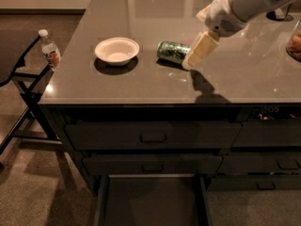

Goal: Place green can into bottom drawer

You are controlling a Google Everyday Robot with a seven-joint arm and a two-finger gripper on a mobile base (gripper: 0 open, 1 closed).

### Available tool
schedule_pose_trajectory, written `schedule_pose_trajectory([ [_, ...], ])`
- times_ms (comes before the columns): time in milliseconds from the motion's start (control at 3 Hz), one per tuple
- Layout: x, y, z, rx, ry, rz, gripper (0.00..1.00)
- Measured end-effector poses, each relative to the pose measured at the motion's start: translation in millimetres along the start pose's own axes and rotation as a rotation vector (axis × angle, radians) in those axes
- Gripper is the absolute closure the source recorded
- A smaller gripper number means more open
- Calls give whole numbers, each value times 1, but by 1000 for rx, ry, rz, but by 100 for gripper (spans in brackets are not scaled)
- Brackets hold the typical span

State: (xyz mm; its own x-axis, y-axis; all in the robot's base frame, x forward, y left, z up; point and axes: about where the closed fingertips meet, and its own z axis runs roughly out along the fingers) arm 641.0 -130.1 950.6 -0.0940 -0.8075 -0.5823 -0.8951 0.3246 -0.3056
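The robot's gripper will close on the green can by its far end from the white bowl (185,55), leaving the end next to the bowl free.
The green can (171,52) lies on its side on the grey counter (141,86), right of the white bowl. My gripper (198,51) hangs from the white arm that reaches in from the upper right. Its cream tip is at the can's right end and hides that end; I cannot tell whether it touches. The bottom drawer (150,202) stands pulled open below the counter's front, its flat dark inside bare.
A white bowl (117,50) sits left of the can. A clear water bottle (49,51) stands by a black chair frame (23,81) off the counter's left edge. Two upper drawers (153,135) are closed. An orange-brown object (295,41) shows at the right edge.
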Motion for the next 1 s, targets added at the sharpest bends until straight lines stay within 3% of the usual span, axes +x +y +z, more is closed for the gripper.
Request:
schedule_pose_trajectory([
  [1000,11,-24,67,-51,-12,75,0],
])
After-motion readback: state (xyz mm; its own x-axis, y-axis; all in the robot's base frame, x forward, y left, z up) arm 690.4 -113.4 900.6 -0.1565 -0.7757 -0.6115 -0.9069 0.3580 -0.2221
